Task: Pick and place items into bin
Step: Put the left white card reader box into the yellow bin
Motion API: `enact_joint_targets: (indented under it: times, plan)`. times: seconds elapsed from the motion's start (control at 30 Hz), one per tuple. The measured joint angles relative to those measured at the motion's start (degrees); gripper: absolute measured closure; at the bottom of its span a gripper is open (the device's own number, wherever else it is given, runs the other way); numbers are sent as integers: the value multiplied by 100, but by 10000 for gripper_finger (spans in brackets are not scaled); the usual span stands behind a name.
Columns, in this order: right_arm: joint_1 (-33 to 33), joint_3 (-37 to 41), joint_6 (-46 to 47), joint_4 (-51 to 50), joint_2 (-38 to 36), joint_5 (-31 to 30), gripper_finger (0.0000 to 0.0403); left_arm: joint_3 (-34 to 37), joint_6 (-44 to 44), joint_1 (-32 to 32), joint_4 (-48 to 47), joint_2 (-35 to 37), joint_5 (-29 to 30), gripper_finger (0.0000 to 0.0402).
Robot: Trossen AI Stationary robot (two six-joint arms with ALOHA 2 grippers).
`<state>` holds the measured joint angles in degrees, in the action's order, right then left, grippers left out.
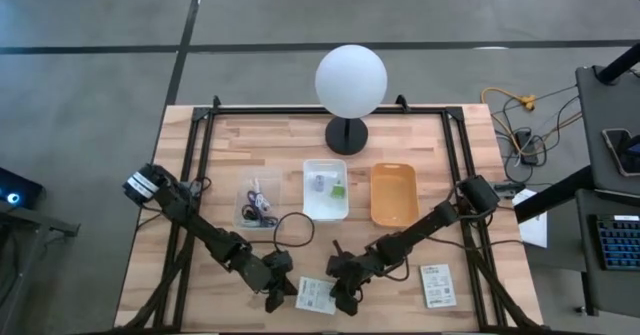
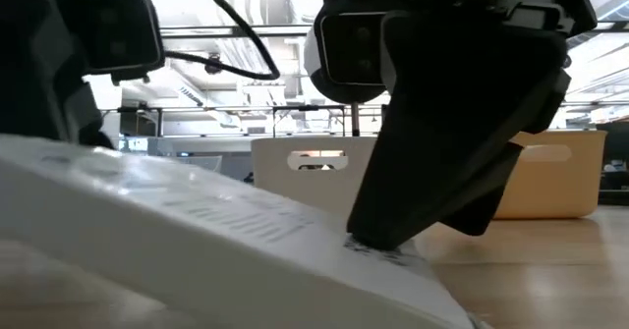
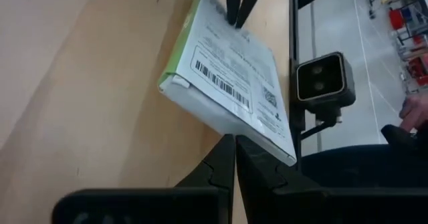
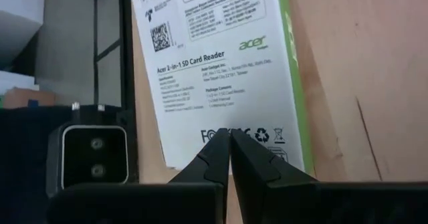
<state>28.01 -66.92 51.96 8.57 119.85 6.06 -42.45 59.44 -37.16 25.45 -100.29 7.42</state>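
My right gripper is pressing its shut fingers on the packet's printed side, so my left gripper should tip the packet upright before my right gripper pinches the packet's raised end (image 3: 222, 121).
A flat white printed packet (image 1: 316, 295) with a green edge lies near the table's front edge, between my two grippers. Its left end is raised, so in the low view the packet (image 2: 197, 221) slopes down toward the right. My left gripper (image 1: 275, 293) is shut at the raised left end. My right gripper (image 1: 343, 297) is shut on top of the low right end. A second white packet (image 1: 437, 285) lies flat on the table farther right. My left gripper (image 3: 234, 140) has its shut fingertips under the packet's left short edge (image 3: 231, 127), coming in low from the table's left. That edge rests on the tips, lifted off the wood; the exact contact is hidden by the packet. My right gripper (image 4: 231, 136) presses its shut fingertips (image 2: 378, 239) down on the packet's printed face near its right end (image 4: 234, 120), slanting down from the table's right. That end stays on the table while the rest tilts up.
Behind stand a clear bin (image 1: 258, 203) with cables, a white bin (image 1: 325, 188) with small items and an orange bin (image 1: 393, 193). A globe lamp (image 1: 350, 80) stands at the far edge. The low camera (image 3: 324, 80) sits at the front edge by the packet.
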Motion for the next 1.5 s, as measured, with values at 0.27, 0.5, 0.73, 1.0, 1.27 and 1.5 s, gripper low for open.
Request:
enact_joint_targets:
  times: [0.27,0.5,0.73,1.0,1.27,1.5]
  plan:
    - [15,25,-504,-241,-7,110,395,-130,-627,222,525,26,-41,402]
    - [-139,4,-1268,-324,13,197,395,-355,-1121,430,695,47,-78,401]
    - [-474,-181,-1464,-404,65,-202,394,-467,-1377,593,428,-6,-29,401]
    - [-542,-410,-1204,-887,37,-194,394,-420,-1329,617,395,18,-96,401]
    - [-341,-620,-1299,-2191,-634,-509,379,-413,-1327,613,351,20,-149,401]
    - [-280,-587,-1747,-2662,-1178,-997,305,-385,-1331,609,176,101,-158,402]
